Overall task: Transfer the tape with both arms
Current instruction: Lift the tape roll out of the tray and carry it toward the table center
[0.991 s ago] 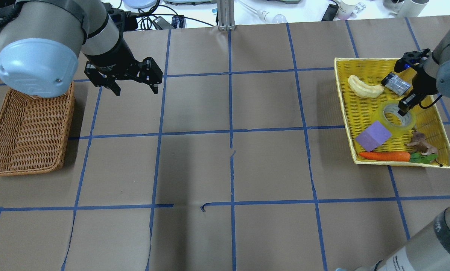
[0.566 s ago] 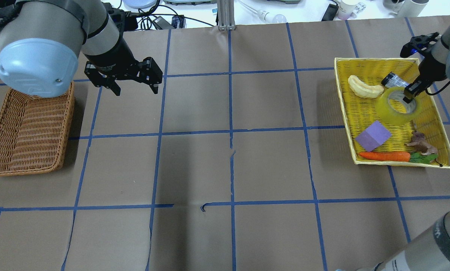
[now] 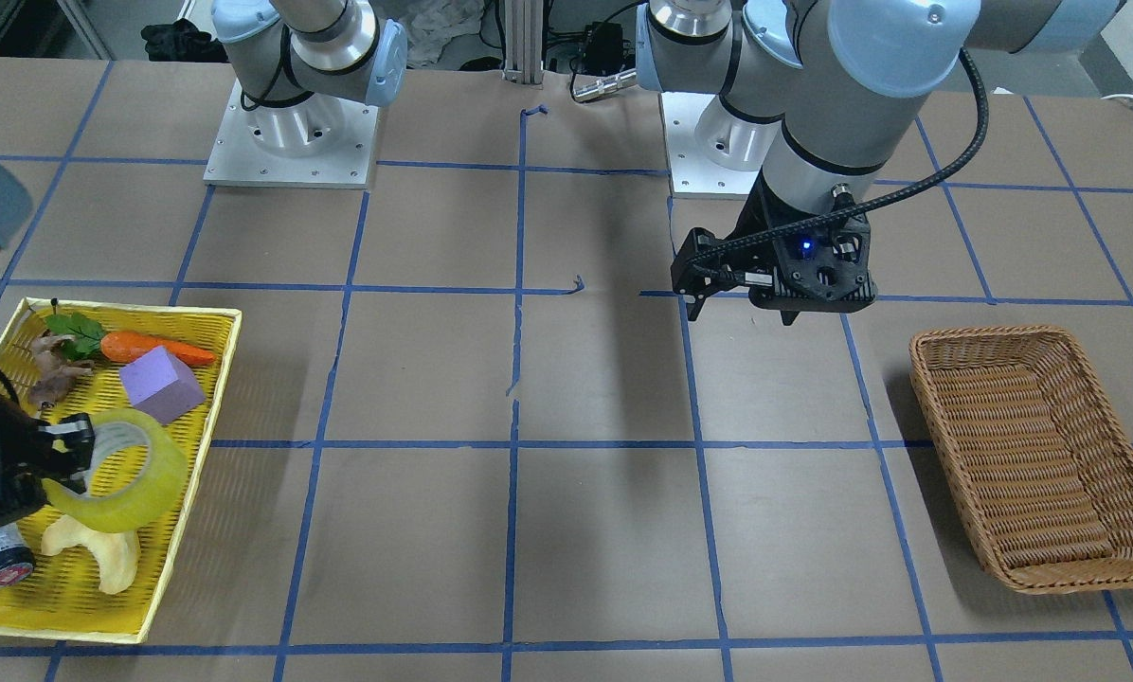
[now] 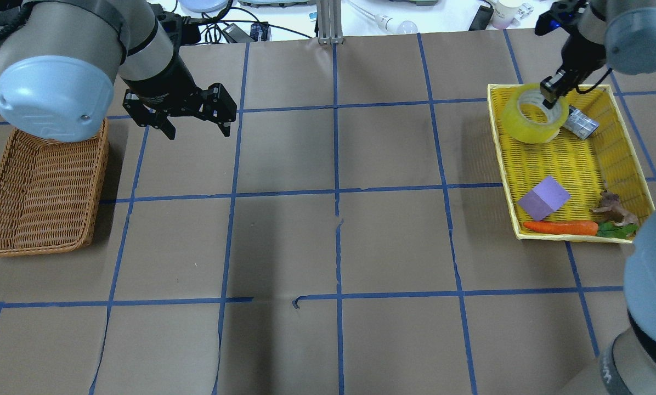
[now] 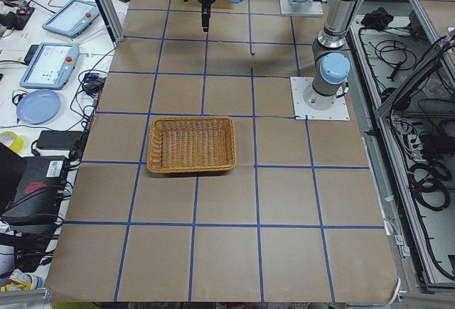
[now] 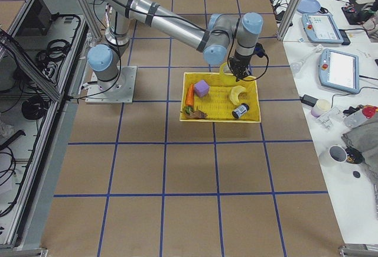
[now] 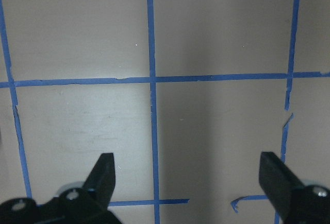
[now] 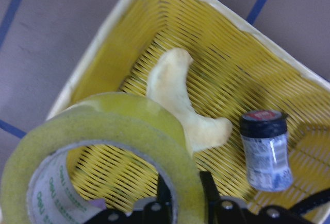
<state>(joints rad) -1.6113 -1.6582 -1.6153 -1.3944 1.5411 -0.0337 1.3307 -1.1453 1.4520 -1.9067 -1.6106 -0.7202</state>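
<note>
My right gripper will let go of the tape on the table's central blue line (image 3: 511, 556), at a spot just behind that line's front crossing.
The tape (image 4: 532, 122) is a yellow-green roll held above the far corner of the yellow tray (image 4: 495, 144). My right gripper (image 4: 553, 94) is shut on its wall, one finger inside the ring and one outside. The right wrist view shows the tape (image 8: 103, 147) pinched close to the camera, and the front view shows it (image 3: 135, 483) hanging tilted from the right gripper (image 3: 60, 455). My left gripper (image 4: 199, 130) is open and empty above the table beside the wicker basket (image 4: 43, 192). It also shows in the front view (image 3: 742, 308) and the left wrist view (image 7: 190, 183).
The yellow tray holds a pale banana-shaped piece (image 8: 175, 95), a small grey cylinder (image 4: 579, 123), a purple block (image 4: 544, 198), a carrot (image 4: 561, 227) and a toy animal (image 4: 613, 208). The wicker basket (image 3: 1031, 455) is empty. Blue tape lines grid the brown table.
My right gripper has lifted the tape off the tray floor and carried it up toward the tray's far corner. The left arm has not moved.
</note>
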